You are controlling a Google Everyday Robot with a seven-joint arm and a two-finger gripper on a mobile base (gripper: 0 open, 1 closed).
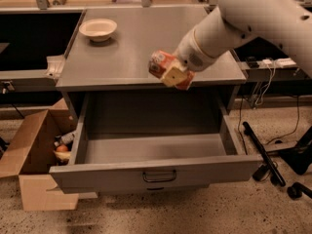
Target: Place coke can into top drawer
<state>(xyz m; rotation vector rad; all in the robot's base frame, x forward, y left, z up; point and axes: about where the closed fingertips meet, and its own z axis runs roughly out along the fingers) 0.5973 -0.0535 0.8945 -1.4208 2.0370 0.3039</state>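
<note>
My gripper needs to let go of the coke can on the top drawer's grey bottom, toward the dark stand legs (182, 132).
The coke can (163, 66) is orange-red with whitish marks. It hangs tilted in the air over the front edge of the cabinet top, above the back of the open top drawer (151, 172). My gripper (174, 75) is shut on the can, with a cream-coloured pad over its front. The white arm reaches in from the upper right. The drawer is pulled fully out, its grey inside bare, with a small dark bail handle (159, 176) at the centre of its front panel.
A cream round bowl (98, 29) stands on the grey cabinet top (122, 52) at the back left. An open brown cardboard box (34, 155) with items inside sits on the floor left of the drawer. Dark stand legs (263, 155) and cables lie at right.
</note>
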